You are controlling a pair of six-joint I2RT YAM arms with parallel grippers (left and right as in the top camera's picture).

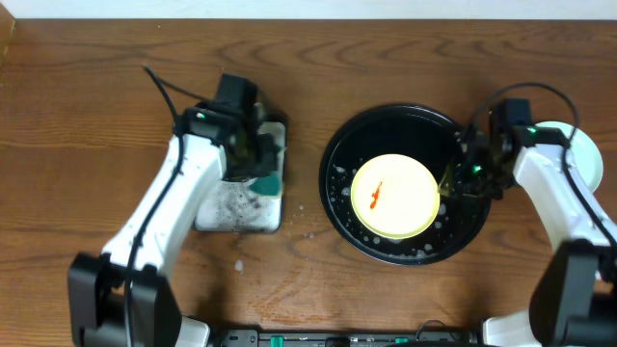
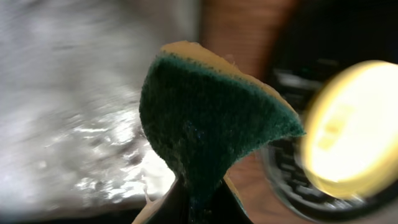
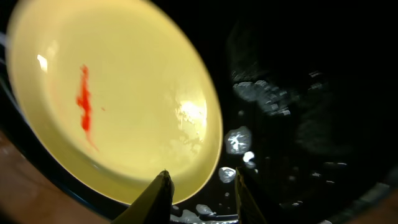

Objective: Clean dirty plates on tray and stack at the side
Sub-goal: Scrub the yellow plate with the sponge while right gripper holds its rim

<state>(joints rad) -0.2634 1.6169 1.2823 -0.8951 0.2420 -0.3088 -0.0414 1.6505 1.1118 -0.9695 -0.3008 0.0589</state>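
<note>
The loose plate's rim slants under my open right gripper in the black tray, so I will pinch the plate's rim [image 1: 438, 206] before wiping the smear.
One pale yellow plate [image 1: 405, 207] with a red smear [image 1: 376, 196] lies in the round black tray [image 1: 333, 159]. My right gripper [image 1: 453, 178] is at the plate's right edge. In the right wrist view the gripper [image 3: 202, 186] is open. One finger is over the plate [image 3: 124, 93] and the other over the tray floor [image 3: 311, 124], so the rim sits between them. My left gripper [image 1: 258, 159] hangs over the soapy tray [image 1: 227, 207]. It is shut on a green and yellow sponge [image 2: 205, 106], pinched at its lower end.
A pale plate [image 1: 583, 145] sits on the table at the far right, partly under my right arm. Foam blobs [image 3: 236, 140] dot the black tray's floor. Bare wooden table [image 1: 96, 96] surrounds both trays.
</note>
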